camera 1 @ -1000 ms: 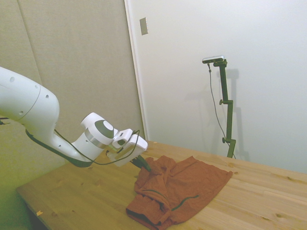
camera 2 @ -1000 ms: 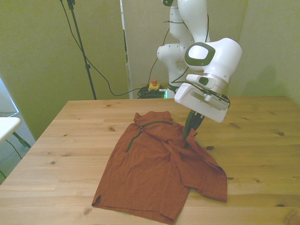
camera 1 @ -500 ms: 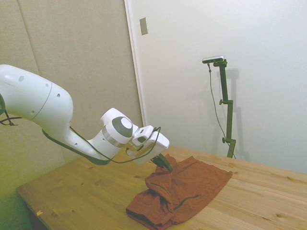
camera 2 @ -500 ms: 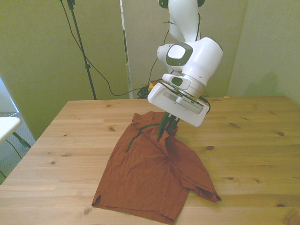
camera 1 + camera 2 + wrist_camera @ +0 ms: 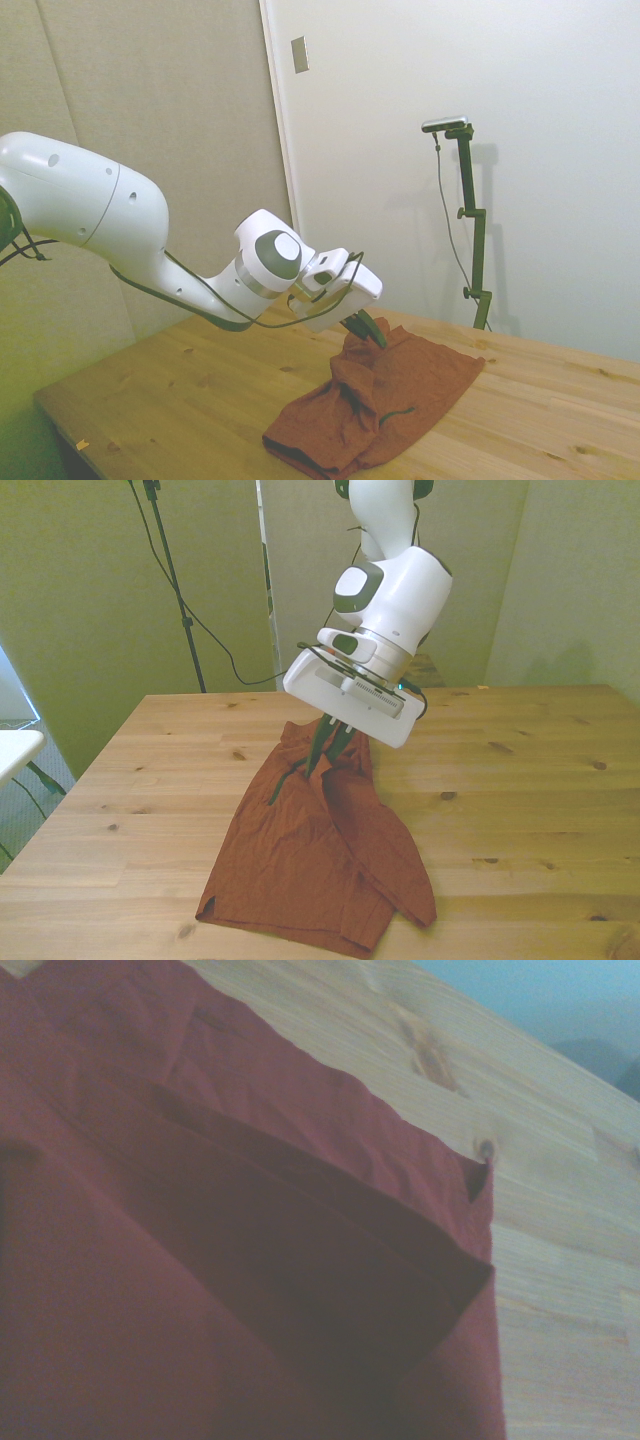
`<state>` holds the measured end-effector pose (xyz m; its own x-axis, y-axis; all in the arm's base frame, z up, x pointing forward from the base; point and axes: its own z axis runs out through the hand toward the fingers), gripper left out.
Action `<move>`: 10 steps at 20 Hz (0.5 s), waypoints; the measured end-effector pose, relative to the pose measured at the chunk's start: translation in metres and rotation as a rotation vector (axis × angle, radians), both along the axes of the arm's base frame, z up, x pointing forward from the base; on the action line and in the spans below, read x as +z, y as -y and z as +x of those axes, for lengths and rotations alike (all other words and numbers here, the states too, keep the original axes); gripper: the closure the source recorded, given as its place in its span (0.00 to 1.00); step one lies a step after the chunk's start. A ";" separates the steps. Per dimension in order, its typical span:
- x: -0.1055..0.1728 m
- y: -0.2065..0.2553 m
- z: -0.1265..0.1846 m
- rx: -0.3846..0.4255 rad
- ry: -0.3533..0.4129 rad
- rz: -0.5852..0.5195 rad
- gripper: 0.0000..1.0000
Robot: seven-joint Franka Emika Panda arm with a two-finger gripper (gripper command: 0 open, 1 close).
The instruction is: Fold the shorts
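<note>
Next, my gripper lets go of the lifted shorts leg so that it drops across the other leg, near the shorts' notched hem corner.
The rust-brown shorts (image 5: pixel 320 855) lie on the wooden table (image 5: pixel 520 810), spread toward the camera in the front view, with a dark drawstring near their far edge. My gripper (image 5: pixel 322 755) is shut on a pinch of the fabric and holds that part lifted over the rest. From there a flap drapes down across the lower layer. In the side view the gripper (image 5: pixel 368 333) stands over the shorts (image 5: pixel 375 405), which bunch beneath it. The wrist view shows folded layers of the shorts (image 5: pixel 200 1260) close up on the wood.
Bare tabletop runs along the front view's right (image 5: pixel 540 780) and left (image 5: pixel 150 780) of the cloth. A dark cable stand (image 5: pixel 175 580) rises behind the table's far left corner.
My gripper has carried the pinched fabric toward the front view's left, across the shorts. The flap that lay on the right has been pulled over the lower layer, and the cloth's outline has narrowed.
</note>
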<state>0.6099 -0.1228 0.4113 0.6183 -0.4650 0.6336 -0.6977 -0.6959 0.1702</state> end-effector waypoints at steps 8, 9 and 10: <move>0.009 0.029 0.031 -0.010 0.007 0.015 1.00; 0.010 0.033 0.034 -0.015 0.010 0.019 1.00; 0.012 0.038 0.037 -0.022 0.015 0.018 1.00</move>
